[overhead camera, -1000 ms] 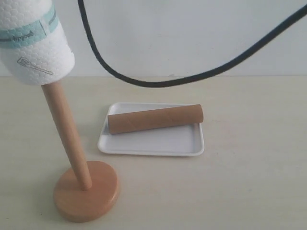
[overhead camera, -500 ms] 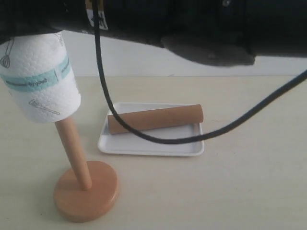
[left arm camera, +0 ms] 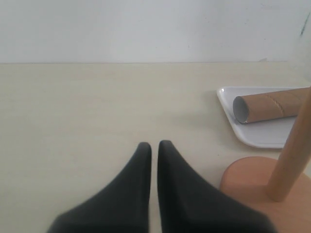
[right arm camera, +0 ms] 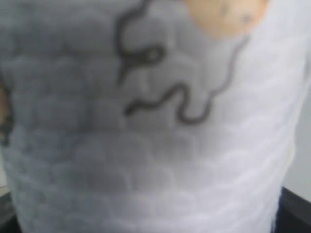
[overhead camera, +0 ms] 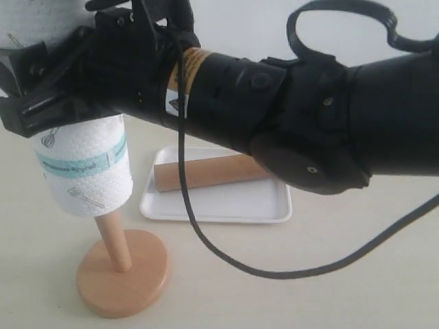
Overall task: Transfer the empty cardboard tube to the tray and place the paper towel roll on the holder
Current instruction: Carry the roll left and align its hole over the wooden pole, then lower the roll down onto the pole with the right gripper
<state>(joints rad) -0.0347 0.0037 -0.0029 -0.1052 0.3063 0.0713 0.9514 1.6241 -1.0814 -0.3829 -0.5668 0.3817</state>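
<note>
The robot's right gripper will release the paper towel roll around the post, with the roll's bottom resting on the holder's round base [overhead camera: 125,279].
The paper towel roll [overhead camera: 86,175] hangs slightly tilted on the holder's post [overhead camera: 115,241], which goes up into its core. A short stretch of post shows above the round base [overhead camera: 123,274]. My right gripper [overhead camera: 49,103] reaches across from the right and is shut on the roll's upper part. In the right wrist view the roll [right arm camera: 160,160] fills the frame and hides most of the fingers. The empty cardboard tube [overhead camera: 212,171] lies in the white tray [overhead camera: 226,208]. My left gripper [left arm camera: 154,145] is shut and empty, low over the table near the holder's base [left arm camera: 248,182].
The bulky black right arm [overhead camera: 309,116] spans the scene above the tray. Its cable [overhead camera: 206,240] loops down over the tube, the tray's front rim and the table in front. The left wrist view shows the tube [left arm camera: 269,106] and tray [left arm camera: 257,138] beyond the post [left arm camera: 291,150].
The right arm has come down into view, and the roll has slid lower along the post, leaving much less of it bare. Tube, tray and holder have stayed put.
</note>
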